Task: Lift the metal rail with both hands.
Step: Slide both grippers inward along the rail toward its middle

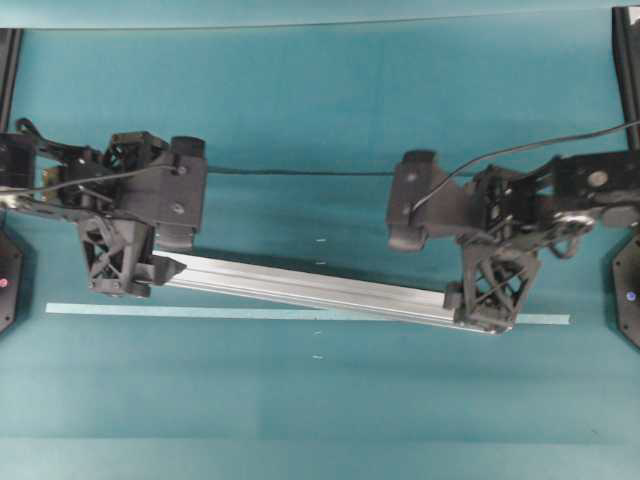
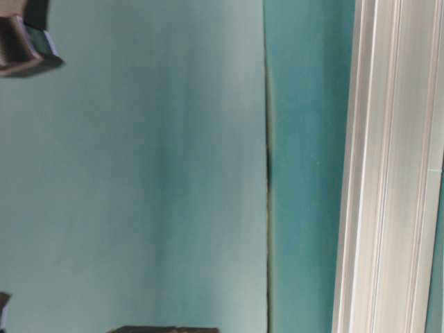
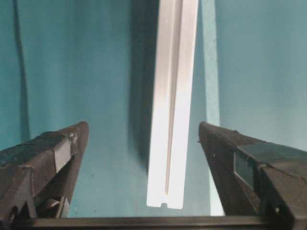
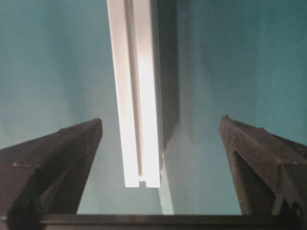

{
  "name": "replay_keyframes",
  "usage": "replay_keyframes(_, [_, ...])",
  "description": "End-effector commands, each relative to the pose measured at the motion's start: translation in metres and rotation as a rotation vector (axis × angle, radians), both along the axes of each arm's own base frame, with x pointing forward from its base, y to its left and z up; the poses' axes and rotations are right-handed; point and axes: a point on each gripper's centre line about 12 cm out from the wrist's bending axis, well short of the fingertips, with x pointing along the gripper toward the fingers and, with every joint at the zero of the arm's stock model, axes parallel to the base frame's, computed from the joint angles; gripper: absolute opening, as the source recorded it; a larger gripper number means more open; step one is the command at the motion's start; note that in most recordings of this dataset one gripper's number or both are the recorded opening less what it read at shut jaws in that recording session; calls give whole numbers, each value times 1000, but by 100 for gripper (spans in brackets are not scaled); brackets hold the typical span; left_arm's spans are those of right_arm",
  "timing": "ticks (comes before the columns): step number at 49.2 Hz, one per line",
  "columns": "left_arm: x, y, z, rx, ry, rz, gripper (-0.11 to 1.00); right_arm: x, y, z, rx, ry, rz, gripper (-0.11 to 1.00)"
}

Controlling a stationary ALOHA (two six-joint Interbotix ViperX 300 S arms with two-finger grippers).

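Note:
I need to next close my right gripper on the metal rail's long sides point(image 1: 478, 319) point(image 4: 140, 165), near the rail's end that lies over the pale-teal piece of tape.
The metal rail point(image 1: 320, 288), a long silver grooved bar, lies slantwise across the teal table, its right end nearer the front. My left gripper point(image 1: 135, 272) stands open over its left end. In the left wrist view the rail's end point(image 3: 168, 143) sits between the black fingers point(image 3: 62, 148) with teal showing on both sides. My right gripper point(image 1: 478, 300) stands open over the right end. In the right wrist view the rail point(image 4: 139, 120) sits left of centre between the fingers point(image 4: 249, 148), touching neither. The table-level view shows the rail point(image 2: 388, 166) as a bright vertical band.
A thin pale-teal tape strip point(image 1: 200, 312) runs along the table just in front of the rail and under its right end. A dark seam point(image 1: 300, 172) crosses the table behind the rail. Black arm bases point(image 1: 625, 290) stand at both side edges.

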Motion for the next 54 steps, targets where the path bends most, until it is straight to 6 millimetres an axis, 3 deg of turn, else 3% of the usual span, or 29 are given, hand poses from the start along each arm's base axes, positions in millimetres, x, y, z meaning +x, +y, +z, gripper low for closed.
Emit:
replay_keyframes(1, [4, 1, -1, 4, -10, 0, 97, 6, 4, -4, 2, -2, 13, 100])
replay_keyframes(22, [9, -1, -38, -14, 65, 10, 97, 12, 8, -25, 6, 3, 13, 100])
replay_keyframes(37, [12, -12, -54, -28, 77, -4, 97, 14, 10, -40, 3, 10, 16, 100])
replay_keyframes(54, [17, -8, -70, -28, 88, 4, 97, 9, 10, -53, 6, 0, 5, 100])
